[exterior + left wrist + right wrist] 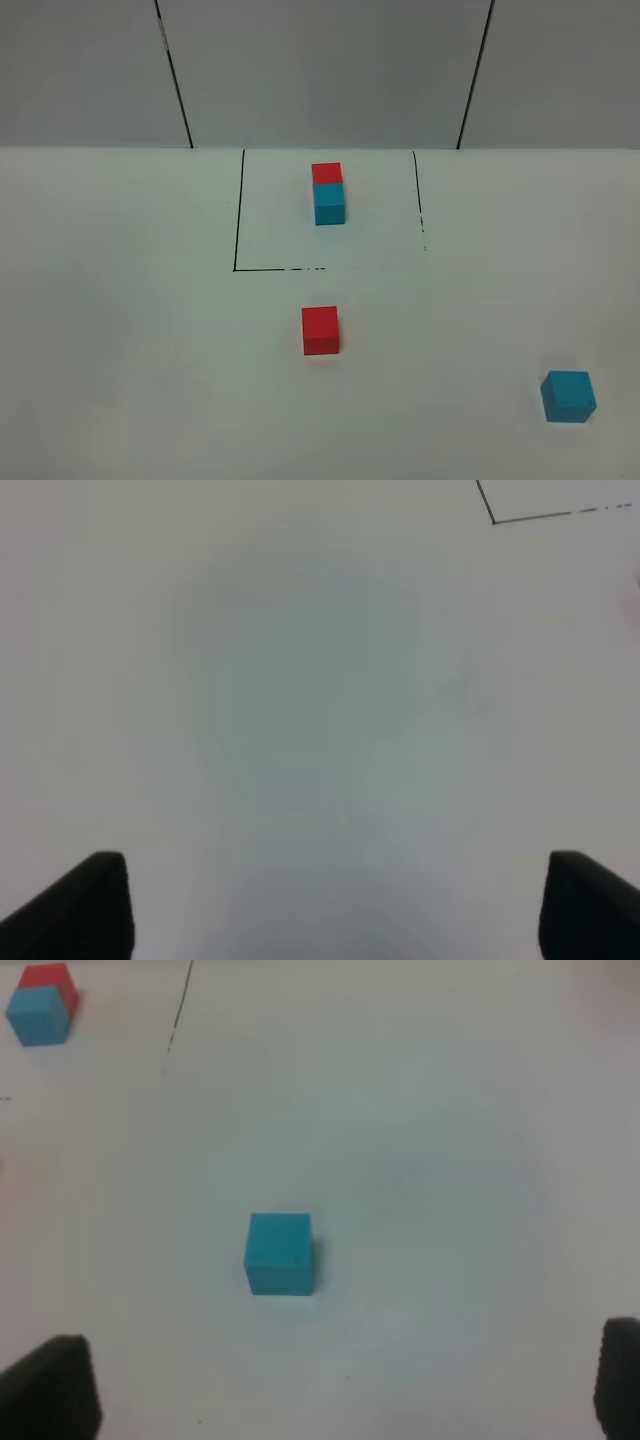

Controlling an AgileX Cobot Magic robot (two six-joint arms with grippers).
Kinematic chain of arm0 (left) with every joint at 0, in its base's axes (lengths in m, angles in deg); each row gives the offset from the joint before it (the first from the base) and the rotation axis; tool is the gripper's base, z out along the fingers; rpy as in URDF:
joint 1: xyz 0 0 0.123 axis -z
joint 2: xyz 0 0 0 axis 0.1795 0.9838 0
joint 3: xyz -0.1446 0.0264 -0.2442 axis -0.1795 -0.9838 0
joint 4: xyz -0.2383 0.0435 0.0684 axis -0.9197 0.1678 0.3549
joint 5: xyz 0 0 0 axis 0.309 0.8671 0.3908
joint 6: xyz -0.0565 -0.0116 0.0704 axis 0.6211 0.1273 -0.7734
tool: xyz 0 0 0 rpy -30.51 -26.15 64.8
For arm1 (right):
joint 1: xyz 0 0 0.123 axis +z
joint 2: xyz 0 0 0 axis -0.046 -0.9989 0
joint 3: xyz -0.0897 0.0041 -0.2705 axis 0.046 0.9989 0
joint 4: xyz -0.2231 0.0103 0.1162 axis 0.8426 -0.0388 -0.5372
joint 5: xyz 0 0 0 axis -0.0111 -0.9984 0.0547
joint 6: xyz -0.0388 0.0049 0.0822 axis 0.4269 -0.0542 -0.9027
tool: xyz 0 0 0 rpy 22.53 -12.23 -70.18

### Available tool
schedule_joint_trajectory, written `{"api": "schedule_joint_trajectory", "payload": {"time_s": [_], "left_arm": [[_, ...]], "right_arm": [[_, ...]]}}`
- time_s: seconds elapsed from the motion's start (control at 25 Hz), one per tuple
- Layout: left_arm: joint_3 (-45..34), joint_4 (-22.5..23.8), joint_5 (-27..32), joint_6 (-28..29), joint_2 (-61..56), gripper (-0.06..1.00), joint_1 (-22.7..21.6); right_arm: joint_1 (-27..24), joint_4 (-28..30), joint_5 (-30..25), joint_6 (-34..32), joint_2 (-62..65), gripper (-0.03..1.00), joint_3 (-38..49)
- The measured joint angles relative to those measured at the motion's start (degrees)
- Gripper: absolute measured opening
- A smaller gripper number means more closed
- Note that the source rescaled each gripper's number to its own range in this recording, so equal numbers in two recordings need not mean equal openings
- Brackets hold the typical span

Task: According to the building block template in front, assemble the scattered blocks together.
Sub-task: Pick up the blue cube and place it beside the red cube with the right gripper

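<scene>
Next, my right gripper closes on the sides of the scattered cyan cube (568, 398) (280, 1255), which lies away from the building block template.
The building block template (328, 193), a red cube joined to a cyan cube, stands inside a black-outlined square at the back of the table; it also shows in the right wrist view (41, 1005). Of the scattered blocks, the red cube (320, 330) lies mid-table in front of the square. The cyan cube (568, 396) lies at the front right. Neither arm shows in the exterior view. My right gripper (340, 1388) is open, with the cyan cube (280, 1252) lying ahead of its fingers, apart from them. Over bare table, my left gripper (335, 905) is open and empty.
The black outline (238, 212) marks a square on the white table, and grey wall panels stand behind it. One corner of that outline (495, 520) shows in the left wrist view, and one of its lines (180, 1012) in the right wrist view.
</scene>
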Motion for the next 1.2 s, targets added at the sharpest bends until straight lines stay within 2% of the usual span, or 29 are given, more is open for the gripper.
{"api": "schedule_joint_trajectory", "payload": {"time_s": [0.48, 1.2], "left_arm": [[-4.02, 0.00, 2.68, 0.64, -12.45, 0.89, 0.00], [-4.03, -0.16, 2.73, 1.08, -13.16, 0.89, 0.46]], "right_arm": [[0.00, 0.00, 0.00, 0.00, 0.00, 1.00, 0.00], [0.00, 0.00, 0.00, 0.00, 0.00, 1.00, 0.00]]}}
